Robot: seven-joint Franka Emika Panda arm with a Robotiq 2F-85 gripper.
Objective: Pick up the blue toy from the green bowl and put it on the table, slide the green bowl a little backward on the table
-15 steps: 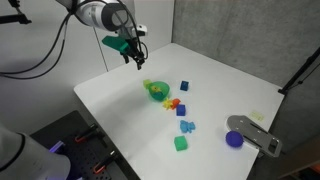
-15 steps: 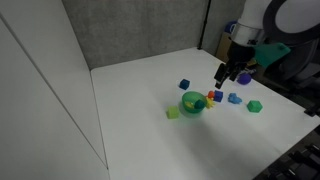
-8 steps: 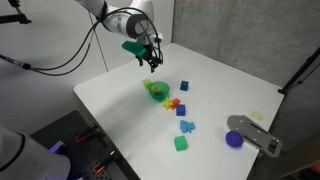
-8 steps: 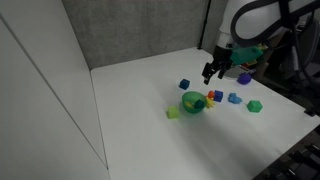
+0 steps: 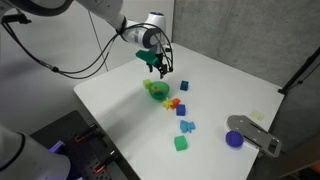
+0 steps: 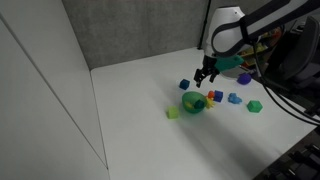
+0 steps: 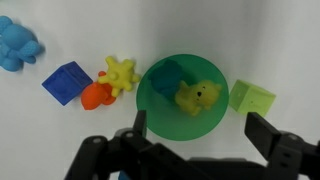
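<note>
Next, my gripper grabs the middle of the dark-blue toy (image 5: pixel 159 94) (image 7: pixel 168 78), which is next to the yellow toy in the green bowl.
The green bowl (image 7: pixel 160 112) lies under my wrist camera and also shows in both exterior views (image 5: pixel 157 91) (image 6: pixel 192 103). In it lie the dark-blue toy (image 7: pixel 165 75) and a yellow toy (image 7: pixel 198 97). My gripper (image 7: pixel 200 130) (image 5: pixel 160 68) (image 6: pixel 203 78) is open and empty, its fingers spread wider than the bowl's near half. In both exterior views it hangs just above the bowl. The white table (image 5: pixel 120 100) carries everything.
A light-green cube (image 7: pixel 252 97) sits beside the bowl. On the other side are a yellow star toy (image 7: pixel 120 73), an orange toy (image 7: pixel 97 95), a blue cube (image 7: pixel 67 82) and a sky-blue toy (image 7: pixel 17 42). A purple round piece (image 5: pixel 234 139) and a grey object (image 5: pixel 255 133) lie farther off.
My gripper has moved across the table to a spot over the green bowl. The toys and the bowl have not moved.
</note>
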